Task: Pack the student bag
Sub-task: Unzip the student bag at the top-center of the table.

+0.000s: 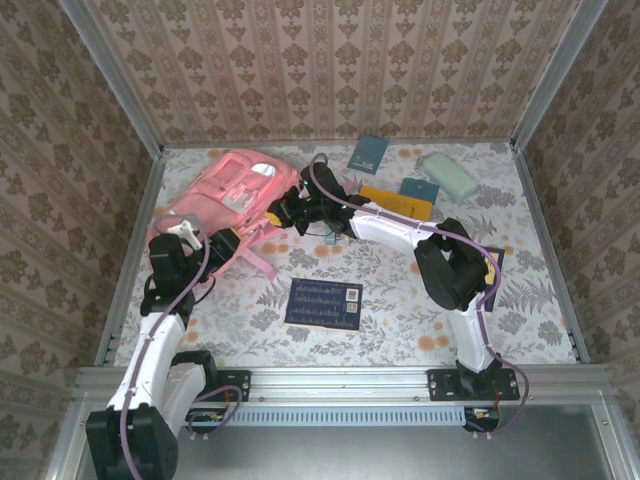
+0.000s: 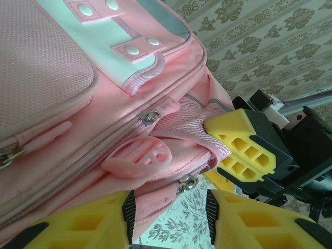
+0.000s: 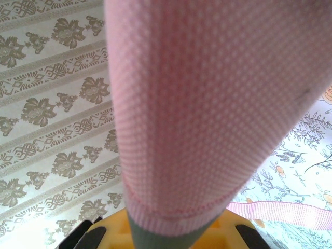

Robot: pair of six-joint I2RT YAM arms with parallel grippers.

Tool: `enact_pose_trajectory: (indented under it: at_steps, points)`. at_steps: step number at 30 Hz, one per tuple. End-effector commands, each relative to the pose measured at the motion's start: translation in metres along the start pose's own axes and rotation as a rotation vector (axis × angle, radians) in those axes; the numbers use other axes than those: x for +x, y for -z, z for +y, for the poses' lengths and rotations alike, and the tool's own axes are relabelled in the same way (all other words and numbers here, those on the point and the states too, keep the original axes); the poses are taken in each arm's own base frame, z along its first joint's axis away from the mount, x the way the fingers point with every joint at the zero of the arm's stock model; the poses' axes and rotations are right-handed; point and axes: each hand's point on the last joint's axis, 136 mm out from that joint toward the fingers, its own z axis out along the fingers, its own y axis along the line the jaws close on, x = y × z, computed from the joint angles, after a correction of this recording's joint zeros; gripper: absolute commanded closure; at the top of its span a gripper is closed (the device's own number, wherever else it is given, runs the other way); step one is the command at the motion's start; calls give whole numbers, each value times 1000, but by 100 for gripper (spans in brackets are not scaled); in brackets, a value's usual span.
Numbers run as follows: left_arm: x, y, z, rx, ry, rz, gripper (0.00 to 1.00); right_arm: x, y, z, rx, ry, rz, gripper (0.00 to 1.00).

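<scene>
The lower zipper's pink tab slants against one finger; next my left gripper moves in, gripping the tab close to its metal slider (image 2: 188, 182) before pulling.
The student bag (image 1: 238, 185), a soft pink backpack, lies at the back left of the table. My right gripper (image 1: 282, 213) reaches across to its near right edge and is shut on a fold of the bag's pink mesh fabric (image 3: 207, 114). In the left wrist view the right gripper's yellow fingers (image 2: 244, 150) pinch that mesh beside the zipper. My left gripper (image 2: 171, 207) is open just below the bag's lower zipper pull (image 2: 188, 182). A flap of pink fabric hangs against its left pad. A round pink rubber badge (image 2: 137, 155) dangles above.
A dark blue printed card (image 1: 325, 302) lies in the middle front. Behind the right arm are a dark blue notebook (image 1: 368, 153), a pale green box (image 1: 450, 173), a teal booklet (image 1: 420, 190) and an orange book (image 1: 395, 200). Patterned walls close in three sides.
</scene>
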Motion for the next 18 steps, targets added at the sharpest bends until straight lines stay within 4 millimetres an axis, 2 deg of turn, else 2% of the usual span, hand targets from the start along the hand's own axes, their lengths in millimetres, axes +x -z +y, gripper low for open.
enact_pose_trajectory:
  at_steps: [1,5,18]
  points:
    - [15,3,13,-51,10,32,57,14,20,51,-111,65,29,100]
    - [21,0,18,-55,20,53,57,15,20,52,-114,66,31,100]
    - [11,-16,7,1,-8,62,57,20,19,53,-114,70,41,100]
